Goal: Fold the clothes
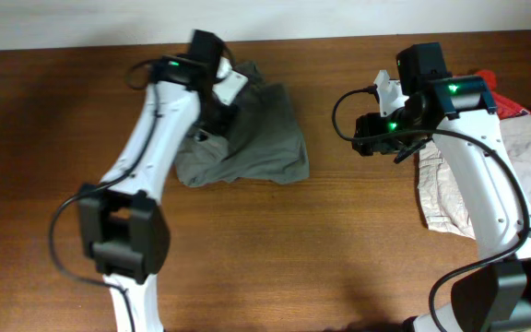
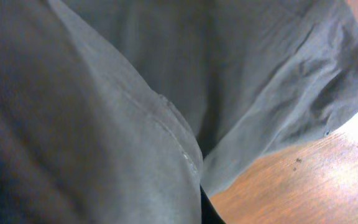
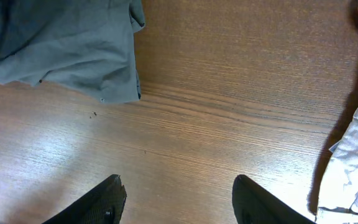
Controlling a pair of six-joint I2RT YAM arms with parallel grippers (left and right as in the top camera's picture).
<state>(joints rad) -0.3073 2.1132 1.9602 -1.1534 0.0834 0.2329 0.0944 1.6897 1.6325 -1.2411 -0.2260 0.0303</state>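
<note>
The bunched part of the olive-grey shorts, now at the table's back middle, will be let go by my left gripper on top of their flat part [image 1: 273, 157] [image 2: 303, 87], close to the middle of the shorts.
The olive-grey shorts [image 1: 256, 138] lie bunched and wrinkled at the back middle of the wooden table [image 1: 275, 249]. My left gripper [image 1: 215, 111] is holding their left part up above the table. In the left wrist view the shorts' cloth [image 2: 229, 74] fills nearly the whole frame and covers the jaws; only a dark sliver of one finger [image 2: 207, 208] shows, with cloth pinched against it. My right gripper [image 1: 369, 138] is open and empty over bare wood, to the right of the shorts. In the right wrist view its fingers [image 3: 179, 202] are wide apart and the shorts' edge [image 3: 61, 43] lies at top left.
Paler beige shorts [image 1: 450, 184] lie at the right side under my right arm, and show at the right edge of the right wrist view [image 3: 353, 168]. A red T-shirt [image 1: 510, 101] lies behind them. Bare wood lies between the two piles.
</note>
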